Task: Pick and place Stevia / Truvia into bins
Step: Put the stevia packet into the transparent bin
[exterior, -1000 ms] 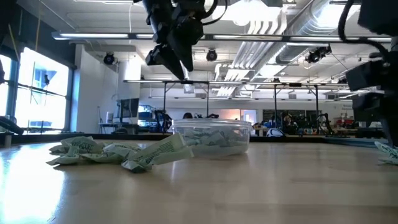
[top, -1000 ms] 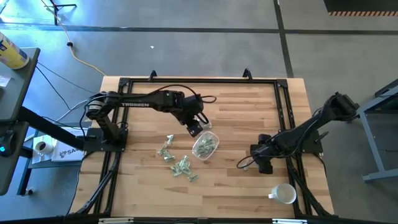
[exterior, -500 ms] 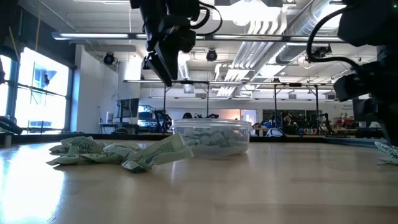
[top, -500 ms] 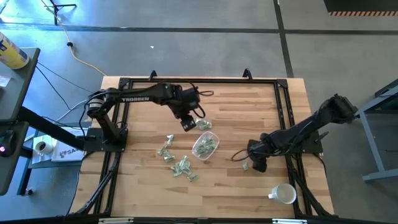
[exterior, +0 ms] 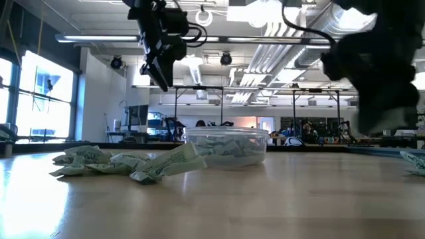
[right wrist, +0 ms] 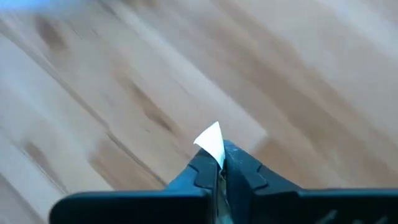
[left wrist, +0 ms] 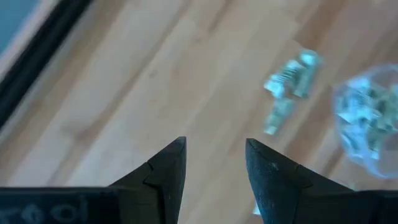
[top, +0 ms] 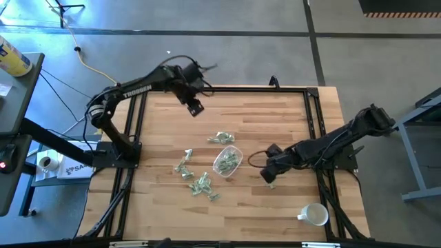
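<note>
Next, my right gripper releases the Stevia packet on top of the packets in the clear bin (top: 227, 162). The Stevia packet is now held beside the bin.
Pale green and white Stevia packets lie loose on the wooden table in a far group (top: 222, 138) and near groups (top: 184, 166) (top: 202, 184). More fill the clear bin (top: 227, 160) (exterior: 226, 144). My left gripper (top: 195, 107) (left wrist: 214, 158) hangs open and empty over bare wood near the far left edge. My right gripper (top: 269, 178) (right wrist: 219, 163) is right of the bin, shut on a packet (right wrist: 211, 140). One more packet (exterior: 415, 162) lies at the right of the low view. My right gripper pinches a packet between its two fingers, which slant downward. A white corner (right wrist: 212, 138) pokes out past the fingertips. The fingers hide the rest of the packet, and I cannot tell whether it is clear of the table.
A white handled mug (top: 315, 215) stands near the table's near right corner. A black frame (top: 220, 89) runs around the tabletop. Bare wood lies between the bin and my right gripper.
My left gripper has swung away from above the bin toward the table's far left edge, rising a little and staying open. My right gripper has gone toward the bin, rising slightly, and its wrist has rolled. The loose packets and the bin have kept still.
</note>
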You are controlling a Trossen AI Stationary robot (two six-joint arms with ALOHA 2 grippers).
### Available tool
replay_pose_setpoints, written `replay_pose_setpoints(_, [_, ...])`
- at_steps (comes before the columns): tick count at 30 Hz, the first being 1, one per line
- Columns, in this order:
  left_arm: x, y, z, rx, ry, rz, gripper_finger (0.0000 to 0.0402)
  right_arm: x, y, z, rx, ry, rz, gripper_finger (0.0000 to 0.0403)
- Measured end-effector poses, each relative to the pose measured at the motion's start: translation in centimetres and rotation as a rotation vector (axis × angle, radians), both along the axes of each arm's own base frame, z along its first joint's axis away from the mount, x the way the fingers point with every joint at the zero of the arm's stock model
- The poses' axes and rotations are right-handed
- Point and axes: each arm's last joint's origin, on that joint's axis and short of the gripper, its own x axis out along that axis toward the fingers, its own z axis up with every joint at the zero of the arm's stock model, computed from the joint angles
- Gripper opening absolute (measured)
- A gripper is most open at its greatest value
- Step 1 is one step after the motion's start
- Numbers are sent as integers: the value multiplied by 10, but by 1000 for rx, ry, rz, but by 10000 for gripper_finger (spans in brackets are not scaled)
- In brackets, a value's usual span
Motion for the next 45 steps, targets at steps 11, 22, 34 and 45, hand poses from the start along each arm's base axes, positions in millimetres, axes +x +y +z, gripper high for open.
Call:
replay_pose_setpoints(11, [-25, 37, -2, 14, -31, 23, 198, 95, -41, 23, -35, -244, 50, 4])
replay_pose_setpoints(22, [-29, 29, -43, -107, -8, -30, 198, 151, -47, 11, -15, -236, 217, 8])
replay_pose_setpoints(34, [-11, 2, -66, -182, -47, -32, 198, 139, -32, 16, -78, -142, 245, 186])
replay_pose_setpoints(45, [30, -49, -62, -184, -127, -61, 198, 65, 18, 23, -206, 190, 415, 225])
